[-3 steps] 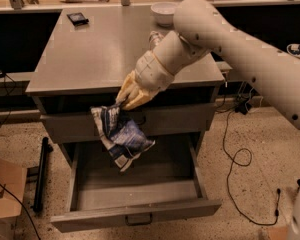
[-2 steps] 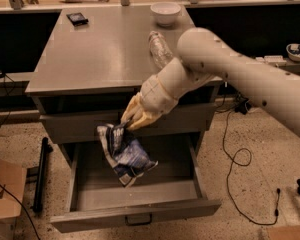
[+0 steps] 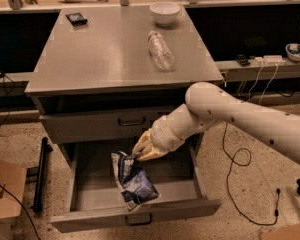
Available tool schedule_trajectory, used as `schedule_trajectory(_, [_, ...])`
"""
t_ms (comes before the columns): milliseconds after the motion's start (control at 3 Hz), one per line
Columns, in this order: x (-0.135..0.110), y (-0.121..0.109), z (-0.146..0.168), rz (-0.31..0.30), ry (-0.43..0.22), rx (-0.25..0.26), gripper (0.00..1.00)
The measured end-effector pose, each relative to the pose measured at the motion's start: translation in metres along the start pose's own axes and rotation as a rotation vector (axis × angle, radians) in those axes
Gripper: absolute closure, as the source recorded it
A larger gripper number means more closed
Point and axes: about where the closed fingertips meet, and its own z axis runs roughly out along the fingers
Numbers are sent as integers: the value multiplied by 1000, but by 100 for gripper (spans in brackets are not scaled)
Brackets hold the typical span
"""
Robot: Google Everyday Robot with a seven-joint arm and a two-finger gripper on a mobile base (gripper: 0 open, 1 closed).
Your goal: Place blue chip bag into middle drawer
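My gripper needs to release the blue chip bag onto the middle drawer's grey bottom [image 3: 127,188], close behind the handle on the front side of the drawer.
The blue chip bag [image 3: 132,180], wrinkly dark blue and white foil, hangs down over the open middle drawer [image 3: 92,194], its lower end still well above the grey floor, at about the front wall's rim. My gripper [image 3: 140,154] is shut on the bag's top edge, just above the drawer's opening, below the closed top drawer [image 3: 100,125]. The white arm [image 3: 240,119] reaches in from the right. The drawer's dark loop handle [image 3: 138,219] shows on its front.
On the grey cabinet top [image 3: 100,54] lie a clear plastic bottle [image 3: 160,50], a white bowl [image 3: 165,13] and a small black object [image 3: 76,18]. A cardboard box [image 3: 5,189] and a black bar [image 3: 40,174] stand at left. Cables lie on the floor at right.
The arm has moved down and right, lowering the bag from in front of the top drawer into the open middle drawer. The grip on the bag is unchanged.
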Motion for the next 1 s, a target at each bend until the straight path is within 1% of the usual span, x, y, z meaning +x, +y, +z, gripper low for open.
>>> schedule_trajectory(333, [6, 1, 8, 11, -12, -6, 100])
schedule_trajectory(667, [14, -2, 17, 23, 31, 1, 100])
schedule_trajectory(1000, [31, -23, 40, -23, 68, 10, 100])
